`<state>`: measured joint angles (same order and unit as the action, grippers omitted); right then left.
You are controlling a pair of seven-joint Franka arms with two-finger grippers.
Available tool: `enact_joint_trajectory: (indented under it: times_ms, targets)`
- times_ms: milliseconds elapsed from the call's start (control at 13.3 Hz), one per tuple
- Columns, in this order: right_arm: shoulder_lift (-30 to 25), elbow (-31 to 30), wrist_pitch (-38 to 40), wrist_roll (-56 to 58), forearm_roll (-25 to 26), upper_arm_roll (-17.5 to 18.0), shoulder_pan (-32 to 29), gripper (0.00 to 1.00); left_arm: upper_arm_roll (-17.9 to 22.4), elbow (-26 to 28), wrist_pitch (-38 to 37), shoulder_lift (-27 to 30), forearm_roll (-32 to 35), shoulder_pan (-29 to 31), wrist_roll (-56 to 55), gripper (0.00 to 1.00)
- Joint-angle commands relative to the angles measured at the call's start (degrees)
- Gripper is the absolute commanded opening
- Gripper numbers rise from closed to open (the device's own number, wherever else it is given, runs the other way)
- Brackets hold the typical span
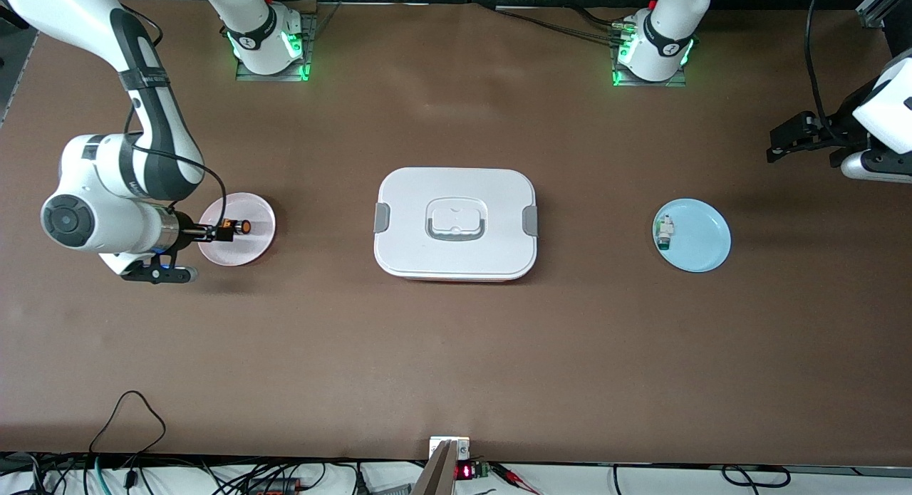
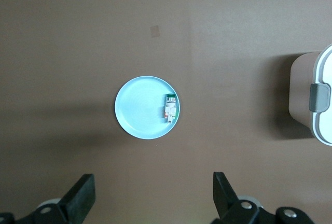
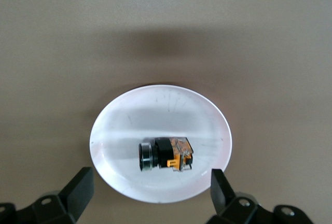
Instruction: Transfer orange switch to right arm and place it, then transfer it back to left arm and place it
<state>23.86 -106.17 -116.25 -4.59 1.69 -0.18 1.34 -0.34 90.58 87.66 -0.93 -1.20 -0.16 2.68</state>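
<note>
My right gripper's fingers will close on both ends of the orange switch [image 1: 237, 226] [image 3: 166, 154], pressing its silver ring and its clear back end on the pink plate.
The orange switch [image 1: 239, 226] [image 3: 165, 155] lies on its side on a pink plate [image 1: 249, 256] [image 3: 155, 115] toward the right arm's end of the table. My right gripper [image 1: 205, 231] [image 3: 150, 177] hangs low at that plate's edge, open, and the switch lies just ahead of its fingertips, untouched. The white lidded box [image 1: 456, 224] [image 2: 321, 99] stands in the middle of the table. My left gripper [image 1: 791, 135] [image 2: 154, 182] waits open and empty, high over the bare table at the left arm's end.
A blue plate [image 1: 702, 238] [image 2: 140, 107] toward the left arm's end holds a small white-and-green switch [image 1: 664, 231] [image 2: 170, 109]. Cables run along the table edge nearest the front camera.
</note>
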Motion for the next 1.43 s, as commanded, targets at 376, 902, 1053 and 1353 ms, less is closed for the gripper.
enact_joint_trajectory:
  times_ms: [376,902,1053,1353]
  targets:
    - [-3.5,-11.9,-13.5,-0.1,-0.5,1.4,0.2,1.00,-0.1,-1.9,-1.4,-0.7,0.0,0.2,0.8,1.00]
    - [-5.8,-16.5,-16.9,4.5,-0.7,1.5,-2.1,1.00,0.0,-1.9,-1.4,-0.7,0.0,0.3,0.8,1.00]
    - [-6.2,-19.7,-22.3,6.3,-0.6,1.5,-2.9,1.00,-0.1,-1.9,-1.4,-0.7,0.0,0.3,0.8,1.00]
    - [-5.9,-21.6,-25.3,7.0,-1.0,2.9,-4.1,1.00,0.0,-1.9,-1.4,-0.7,0.0,0.3,0.8,1.00]
